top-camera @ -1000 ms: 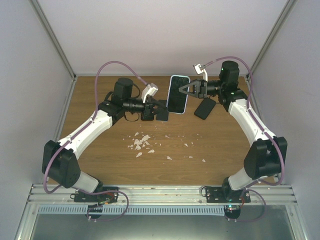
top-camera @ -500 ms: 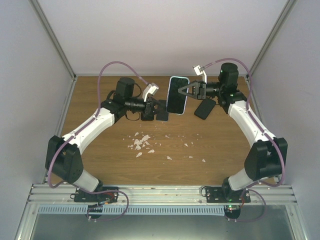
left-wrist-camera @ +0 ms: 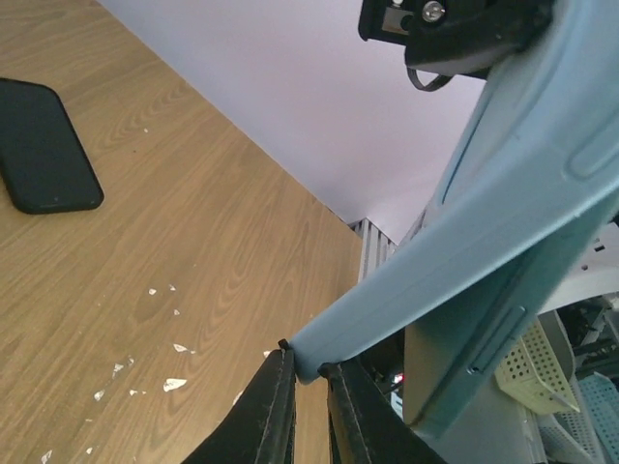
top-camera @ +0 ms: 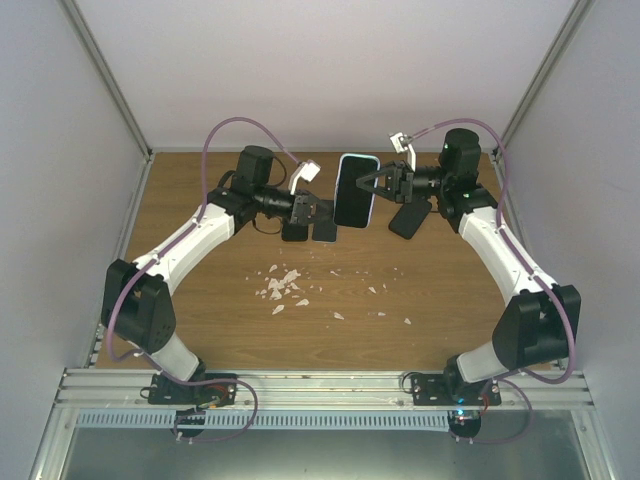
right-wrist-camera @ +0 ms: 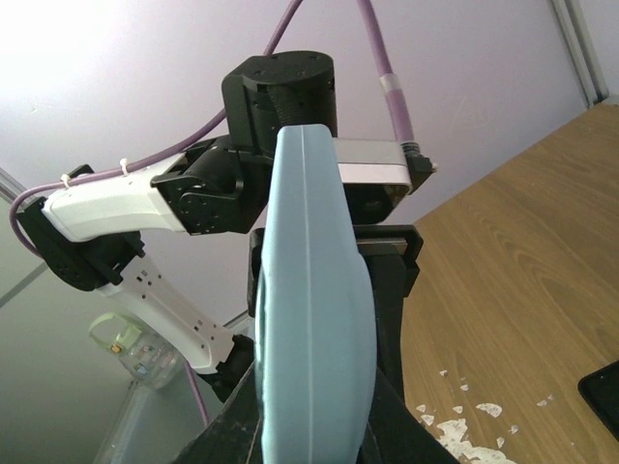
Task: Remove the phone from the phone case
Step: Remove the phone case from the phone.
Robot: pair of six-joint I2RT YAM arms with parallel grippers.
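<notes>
The robot's left gripper is pinching just the rounded corner of the phone case, so it should open and take the phone case's long side (top-camera: 338,192) deeper in its fingers.
The phone, dark screen up, sits inside a light blue phone case (top-camera: 354,190) that is held off the table at the back middle. My right gripper (top-camera: 380,183) is shut across the case's right edge. In the right wrist view the case (right-wrist-camera: 314,290) stands edge-on between the black fingers of my right gripper (right-wrist-camera: 314,396). My left gripper (top-camera: 322,208) pinches the case's lower left corner. In the left wrist view that rounded blue corner (left-wrist-camera: 319,353) is caught between the tips of my left gripper (left-wrist-camera: 305,369), and the case (left-wrist-camera: 503,184) slants up to the right.
A black phone (top-camera: 409,217) lies flat on the wooden table (top-camera: 200,200) just right of the held case and also shows in the left wrist view (left-wrist-camera: 44,145). Two small dark flat things (top-camera: 325,231) lie under the left gripper. White flakes (top-camera: 282,286) are scattered mid-table.
My left arm has swung toward the back and right, bringing its gripper up against the case's lower left corner. The right gripper and the case have stayed almost still.
</notes>
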